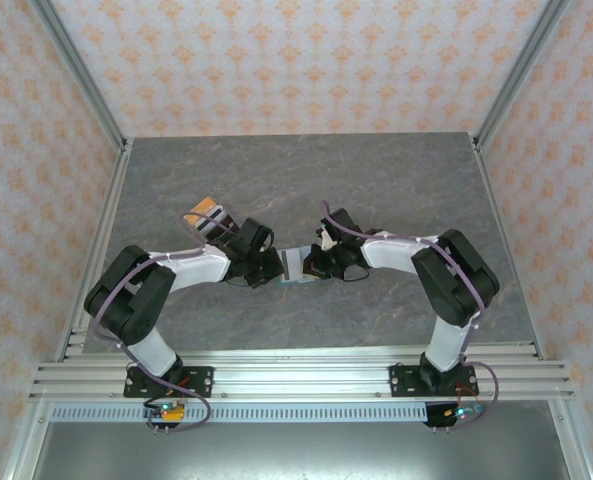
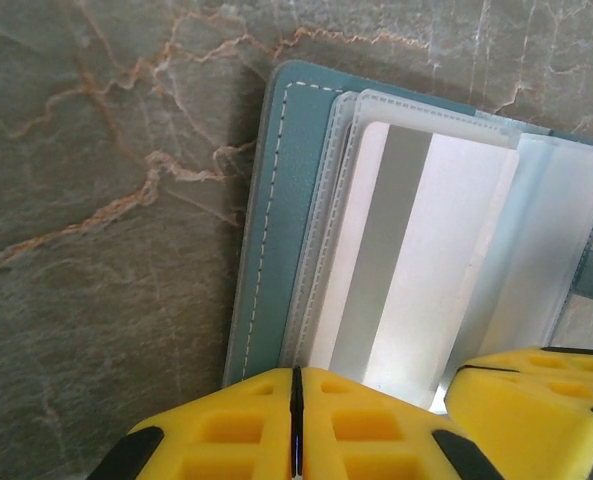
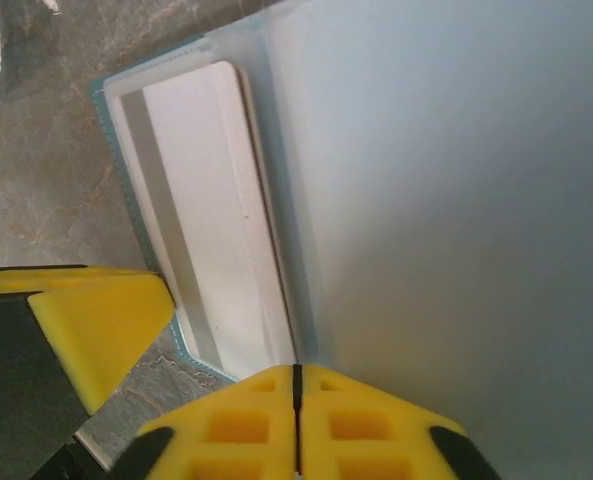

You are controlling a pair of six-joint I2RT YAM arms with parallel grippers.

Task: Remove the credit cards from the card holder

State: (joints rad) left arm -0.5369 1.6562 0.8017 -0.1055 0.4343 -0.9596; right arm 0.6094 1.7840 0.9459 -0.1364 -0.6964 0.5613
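The white card sits pocketed, my right gripper only at its corner; I should open, grip its exposed edge (image 3: 281, 310) and pull it out.
The teal card holder (image 1: 296, 266) lies open on the table between both arms. In the left wrist view its teal cover (image 2: 281, 200) and clear pockets show, with a pale grey-white credit card (image 2: 426, 260) in a pocket. My left gripper (image 2: 296, 370) is shut at the holder's near edge. My right gripper (image 3: 296, 368) is shut at the base of a pale pocket leaf (image 3: 446, 200) that stands up beside the white card (image 3: 206, 200). A clear plastic holder with cards in it stands on the table behind my left arm.
The grey stone-patterned table (image 1: 306, 180) is walled by patterned panels and metal posts. The two grippers nearly touch: the right one's yellow finger (image 2: 536, 390) shows in the left wrist view, the left one's finger (image 3: 96, 320) in the right wrist view.
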